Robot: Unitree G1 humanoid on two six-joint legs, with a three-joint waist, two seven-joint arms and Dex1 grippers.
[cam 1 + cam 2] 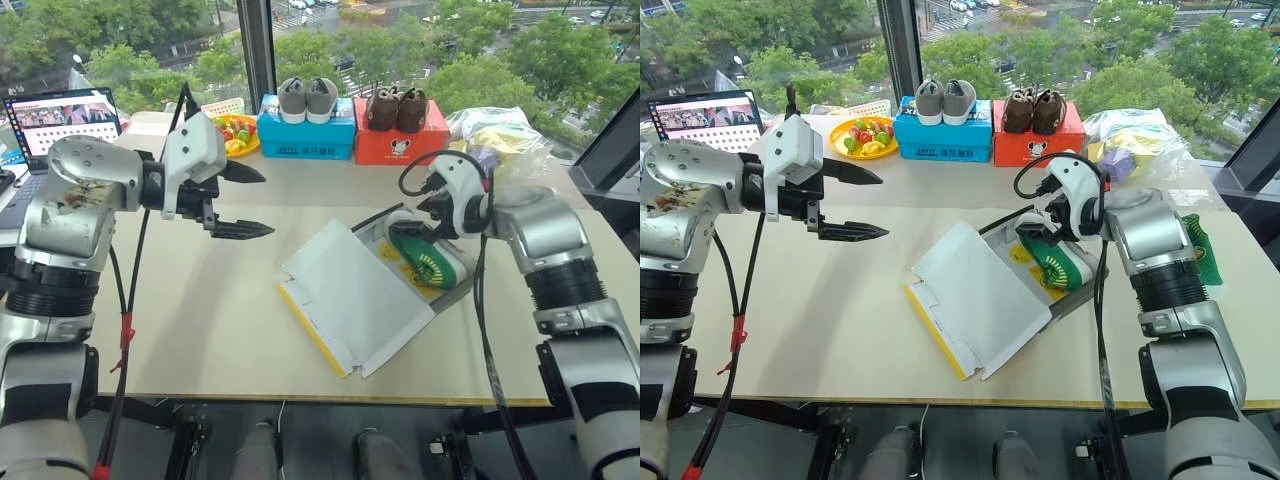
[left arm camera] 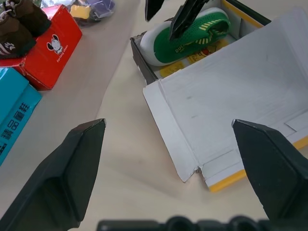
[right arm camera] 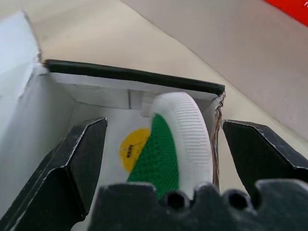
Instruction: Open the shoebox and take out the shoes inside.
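My right gripper's fingers straddle the green shoe [image 3: 190, 139] and the shoebox's side, so when I close and lift next, the shoebox will come up along with the green shoe.
The shoebox [image 1: 365, 222] lies open at mid-table, its hinged lid [image 1: 350, 295] folded flat towards me with the white inside up and a yellow edge showing. A green shoe [image 1: 425, 255] with a white sole and yellow-striped tread rests on its side in the box. My right gripper [image 1: 428, 212] hovers just over the shoe's toe end, open, its fingers [image 3: 82, 159] on either side of the shoe without touching it. My left gripper [image 1: 266, 204] hangs open above the table to the left of the lid, holding nothing.
Along the back edge stand a blue box [image 1: 305, 135] with grey shoes on top, a red box [image 1: 400, 142] with brown shoes, a yellow plate of toy fruit [image 1: 235, 135] and a plastic bag [image 1: 500, 135]. A laptop [image 1: 60, 120] sits far left.
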